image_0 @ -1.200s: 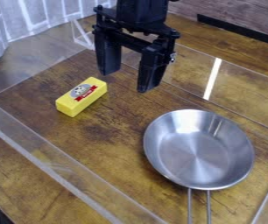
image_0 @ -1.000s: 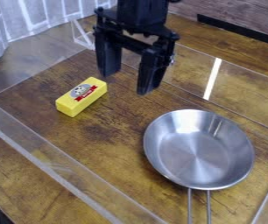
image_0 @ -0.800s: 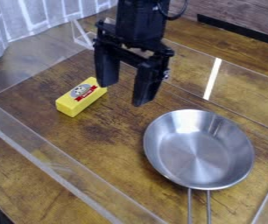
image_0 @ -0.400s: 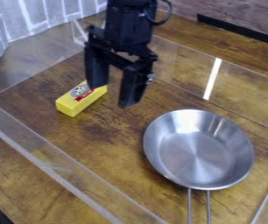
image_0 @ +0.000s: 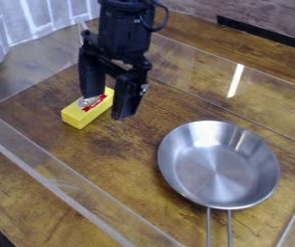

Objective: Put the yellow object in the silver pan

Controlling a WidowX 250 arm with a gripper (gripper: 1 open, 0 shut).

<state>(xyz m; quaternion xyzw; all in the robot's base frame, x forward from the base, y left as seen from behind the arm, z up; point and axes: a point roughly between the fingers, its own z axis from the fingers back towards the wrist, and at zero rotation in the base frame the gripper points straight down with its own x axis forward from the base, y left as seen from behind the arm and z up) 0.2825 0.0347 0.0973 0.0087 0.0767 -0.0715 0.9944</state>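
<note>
My gripper will close on the middle of the yellow object [image_0: 90, 104], so its near end and far end stick out.
The yellow object [image_0: 81, 113] is a small flat block with a white and red label, lying on the wooden table at left. My black gripper [image_0: 106, 96] points straight down just above it, open, with one finger [image_0: 86, 85] over the block's far end and the other finger [image_0: 128, 100] to its right. The far end of the block is partly hidden behind the fingers. Nothing is held. The silver pan [image_0: 220, 164] sits empty at lower right, its thin handle [image_0: 216, 230] running toward the front edge.
Clear acrylic walls [image_0: 40, 166] border the wooden table [image_0: 124, 164] on the left and front, and another clear panel [image_0: 259, 87] stands at the back right. A white curtain [image_0: 35, 17] hangs at the back left.
The open gripper has moved left and a little down, from the table's middle to just over the yellow object. The block and the pan have not moved.
</note>
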